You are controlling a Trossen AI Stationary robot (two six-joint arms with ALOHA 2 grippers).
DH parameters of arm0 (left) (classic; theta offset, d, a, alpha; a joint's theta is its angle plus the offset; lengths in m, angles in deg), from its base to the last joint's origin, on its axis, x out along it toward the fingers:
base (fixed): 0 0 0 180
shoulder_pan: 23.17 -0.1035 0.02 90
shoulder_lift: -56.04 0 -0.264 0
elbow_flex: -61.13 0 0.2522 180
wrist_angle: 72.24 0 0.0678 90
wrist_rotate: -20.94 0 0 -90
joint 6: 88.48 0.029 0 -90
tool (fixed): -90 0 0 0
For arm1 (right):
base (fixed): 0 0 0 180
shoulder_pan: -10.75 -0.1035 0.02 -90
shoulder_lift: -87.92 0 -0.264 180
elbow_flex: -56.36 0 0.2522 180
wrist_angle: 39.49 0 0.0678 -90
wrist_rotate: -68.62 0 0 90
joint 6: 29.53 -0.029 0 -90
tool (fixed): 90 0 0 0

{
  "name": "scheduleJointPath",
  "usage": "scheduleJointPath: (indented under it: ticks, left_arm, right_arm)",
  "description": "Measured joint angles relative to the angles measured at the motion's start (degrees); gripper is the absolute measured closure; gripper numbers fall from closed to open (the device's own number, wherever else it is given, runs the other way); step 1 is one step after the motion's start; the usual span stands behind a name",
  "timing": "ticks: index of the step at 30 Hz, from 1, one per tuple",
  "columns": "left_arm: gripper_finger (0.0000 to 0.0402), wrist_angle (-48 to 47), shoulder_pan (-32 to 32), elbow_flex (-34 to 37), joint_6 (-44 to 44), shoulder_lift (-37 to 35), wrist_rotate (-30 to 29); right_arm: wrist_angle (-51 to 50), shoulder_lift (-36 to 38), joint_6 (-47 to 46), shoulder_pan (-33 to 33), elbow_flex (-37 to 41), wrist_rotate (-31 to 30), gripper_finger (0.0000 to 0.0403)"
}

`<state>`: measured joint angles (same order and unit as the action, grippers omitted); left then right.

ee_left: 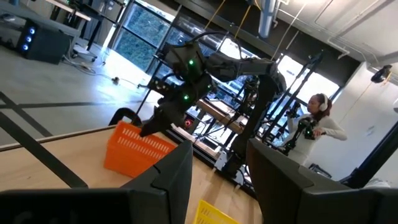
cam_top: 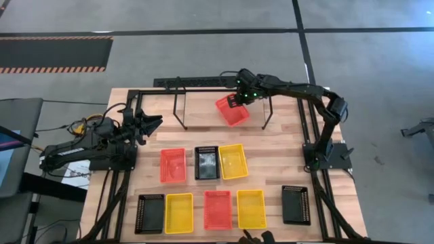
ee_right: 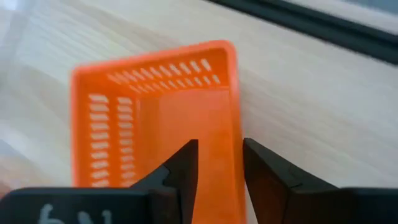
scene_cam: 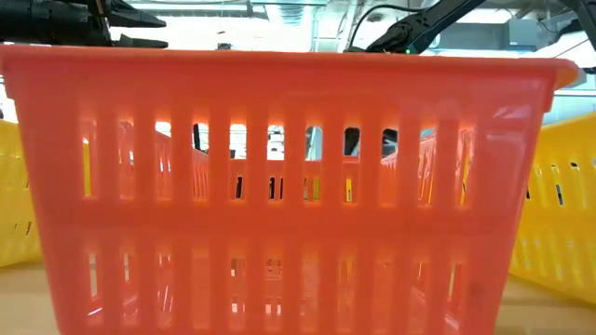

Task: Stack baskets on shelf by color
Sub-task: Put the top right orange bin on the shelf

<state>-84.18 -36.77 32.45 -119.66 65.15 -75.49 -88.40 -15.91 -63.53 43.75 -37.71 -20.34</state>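
My right gripper is empty, and it will close its fingers together over the inside of the red basket (cam_top: pixel 233 114) (ee_right: pixel 166 138) on the shelf.
A red basket (cam_top: pixel 232 110) lies askew on the wood between the two looped ends of the black rod shelf (cam_top: pixel 179 102); its bottom rests flat in the right wrist view (ee_right: pixel 155 118). My right gripper (ee_right: pixel 221 146) slants down over its far right corner, open. One finger stands inside the basket and one outside its long wall (ee_right: pixel 235 124), with a gap showing. My left gripper (cam_top: pixel 154 124) waits open at the table's left, pointing level toward the shelf. In the left wrist view the basket (ee_left: pixel 137 148) sits under the right gripper.
Two rows of baskets lie nearer: red (cam_top: pixel 173 165), black (cam_top: pixel 207 163), yellow (cam_top: pixel 232 161); then black (cam_top: pixel 149 213), yellow (cam_top: pixel 179 213), red (cam_top: pixel 218 209), yellow (cam_top: pixel 251 208), black (cam_top: pixel 296 205). The near red basket (scene_cam: pixel 279 186) fills the low view. A person (ee_left: pixel 320 118) sits beyond the table.
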Motion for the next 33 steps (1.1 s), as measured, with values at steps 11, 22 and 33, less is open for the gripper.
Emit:
scheduleJointPath:
  ticks: [11,22,33]
  left_arm:
    - [0.0262,-1.9,0.0,0.0,-0.1,0.0,-0.3]
    - [0.0262,-2.3,0.0,0.0,-0.1,0.0,-0.3]
    - [0.0262,-2.4,0.0,0.0,0.0,0.0,-0.3]
  right_arm:
    - [9.9,0.0,1.6,-0.9,0.0,2.3,0.0264]
    - [22.8,0.1,4.8,-2.6,-0.7,18.3,0.0321]
    - [-8.5,0.1,19.2,-6.7,-9.8,7.9,0.0398]
